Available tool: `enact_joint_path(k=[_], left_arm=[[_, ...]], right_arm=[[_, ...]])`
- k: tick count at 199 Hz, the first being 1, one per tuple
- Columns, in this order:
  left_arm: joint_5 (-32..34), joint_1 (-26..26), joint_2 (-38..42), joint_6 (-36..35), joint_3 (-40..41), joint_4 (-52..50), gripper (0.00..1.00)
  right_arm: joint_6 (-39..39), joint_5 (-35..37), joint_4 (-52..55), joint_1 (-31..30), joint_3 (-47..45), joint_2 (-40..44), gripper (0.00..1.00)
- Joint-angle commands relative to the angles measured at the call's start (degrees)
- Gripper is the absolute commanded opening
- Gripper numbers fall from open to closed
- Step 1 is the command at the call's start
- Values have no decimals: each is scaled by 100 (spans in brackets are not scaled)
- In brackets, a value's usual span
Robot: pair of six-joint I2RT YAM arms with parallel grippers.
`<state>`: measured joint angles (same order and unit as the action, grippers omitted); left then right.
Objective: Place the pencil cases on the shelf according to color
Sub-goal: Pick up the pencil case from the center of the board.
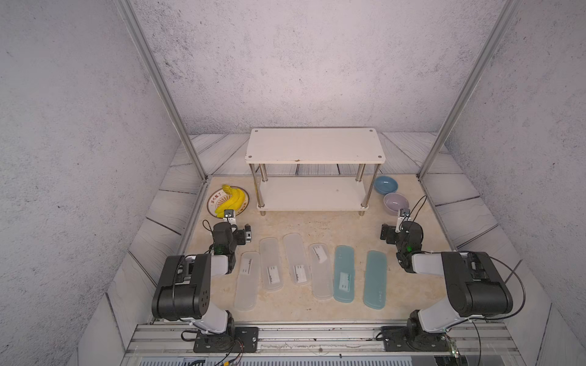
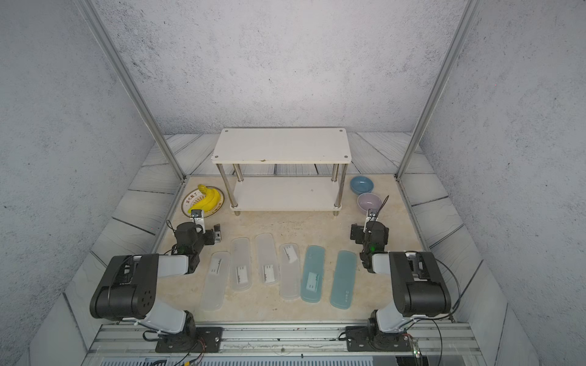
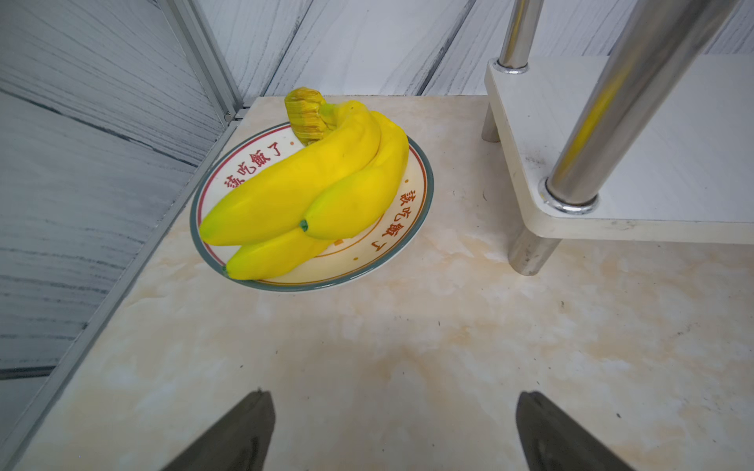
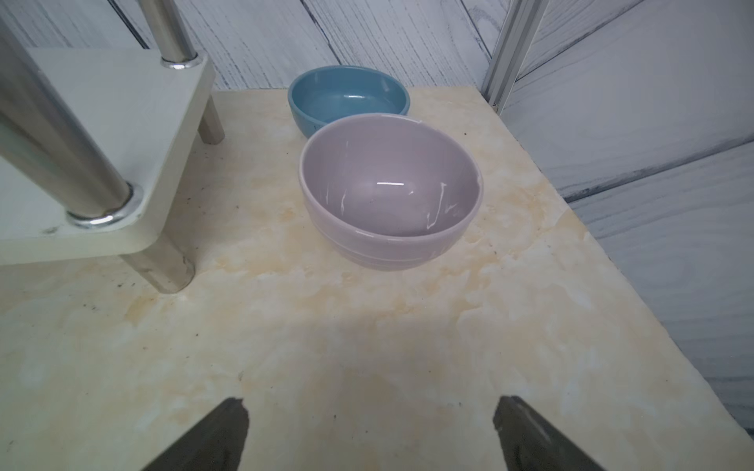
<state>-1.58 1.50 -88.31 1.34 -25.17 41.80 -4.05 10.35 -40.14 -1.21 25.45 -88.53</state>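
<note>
I should close my right gripper on the near half (image 1: pixel 374 289) of the plain teal-blue pencil case at the row's outer end, across its long sides.
Several frosted clear-white pencil cases (image 1: pixel 271 264) lie side by side on the marble table in both top views. Two teal-blue pencil cases (image 1: pixel 344 274) (image 1: pixel 375 280) lie to their right. Behind them stands the two-tier white shelf (image 1: pixel 314 145) (image 2: pixel 280 145), both boards bare. My left gripper (image 1: pixel 230 229) (image 3: pixel 391 401) hovers open left of the row and faces the bananas. My right gripper (image 1: pixel 403 231) (image 4: pixel 369 407) is open to the right of the row and faces the bowls. Neither gripper holds or touches anything.
A plate of yellow bananas (image 1: pixel 230 199) (image 3: pixel 310 191) sits left of the shelf. A blue bowl (image 1: pixel 385 184) (image 4: pixel 347 93) and a lilac bowl (image 1: pixel 395 202) (image 4: pixel 387 191) sit to its right. Chrome shelf legs (image 3: pixel 534 253) (image 4: pixel 167 265) and walls hem the table.
</note>
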Motion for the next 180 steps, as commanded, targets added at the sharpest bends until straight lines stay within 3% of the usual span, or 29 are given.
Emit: enact_joint_path(k=[1, 173, 180], left_arm=[[-26, 17, 65, -36, -102, 19, 99], [69, 17, 151, -12, -98, 189, 99], [177, 16, 386, 12, -231, -306, 99]], right_arm=[[-5, -51, -68, -16, 88, 103, 100], [2, -50, -94, -18, 65, 117, 100], [31, -45, -131, -14, 89, 122, 100]])
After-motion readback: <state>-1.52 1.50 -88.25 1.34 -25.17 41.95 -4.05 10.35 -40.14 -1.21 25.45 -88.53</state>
